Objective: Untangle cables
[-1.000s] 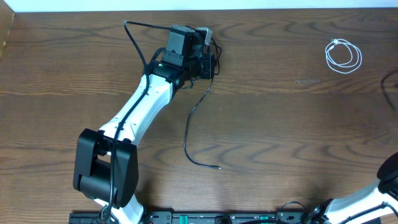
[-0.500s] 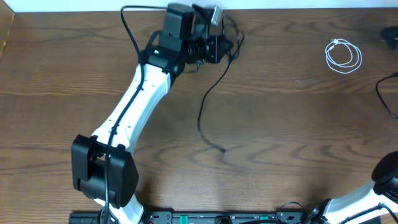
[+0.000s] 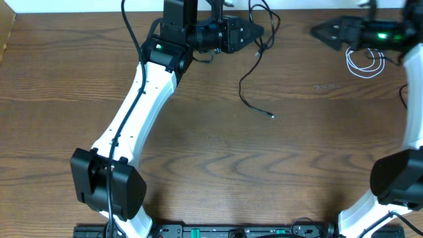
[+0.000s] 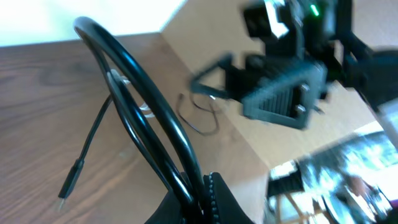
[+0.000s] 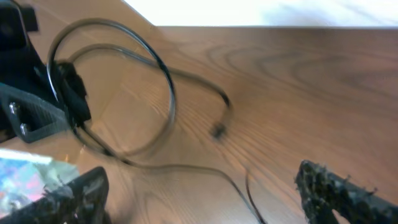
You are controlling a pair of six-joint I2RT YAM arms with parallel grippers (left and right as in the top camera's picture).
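Note:
The robot's right gripper needs to next move to the black cable, beside the left gripper, and close on the near side of the cable's raised loop (image 3: 278,22) (image 5: 171,99).
My left gripper (image 3: 256,33) is at the far middle of the table, shut on the black cable (image 3: 254,79). In the left wrist view the cable (image 4: 134,81) rises from the closed jaws of the left gripper (image 4: 208,190) in a big loop. Its free end with the plug (image 3: 271,116) hangs in the air above the wood. The white cable (image 3: 365,63) lies coiled at the far right, partly under my right arm. My right gripper (image 3: 318,30) points left toward the left one, open and holding nothing. In the blurred right wrist view its fingers (image 5: 348,193) stand wide apart with the black cable showing between them.
The table's far edge (image 3: 297,8) runs just behind both grippers. The left arm (image 3: 132,112) slants from the near left to the far middle. The right arm's base (image 3: 396,178) stands at the near right.
The left gripper has carried the black cable right and toward the far edge, dragging its free end along. The right arm has swung in from the right, over the white cable.

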